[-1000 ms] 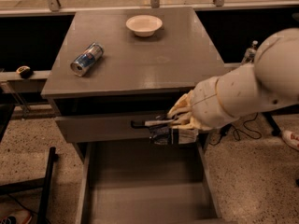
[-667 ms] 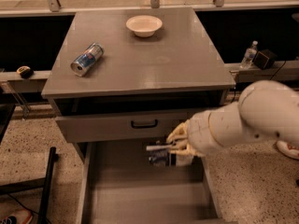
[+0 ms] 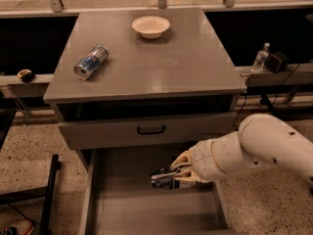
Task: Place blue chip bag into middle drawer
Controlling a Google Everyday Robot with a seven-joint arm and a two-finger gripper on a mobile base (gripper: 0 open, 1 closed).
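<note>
Next, I should lower the blue chip bag, now still held high over the drawer, and release it near the centre of the middle drawer's bottom [image 3: 138, 195], slightly toward the black stand.
The blue chip bag [image 3: 162, 180] is a small dark packet with a pale strip, held at the tip of my gripper [image 3: 169, 177]. The gripper is shut on the bag. It reaches in from the right on a white arm [image 3: 254, 151] and holds the bag over the middle drawer [image 3: 142, 212]. This wide grey tray is pulled out under the cabinet. Whether the bag touches the drawer floor I cannot tell.
The upper drawer front with a black handle [image 3: 150, 129] juts out just above the gripper. On the cabinet top lie a blue-and-silver can [image 3: 90, 61] and a white bowl [image 3: 150, 26]. A black stand [image 3: 49, 195] stands at the left, and a bottle [image 3: 260, 58] on the right ledge.
The gripper with the bag has moved down from in front of the upper drawer front to a place above the open middle drawer, and slightly left.
</note>
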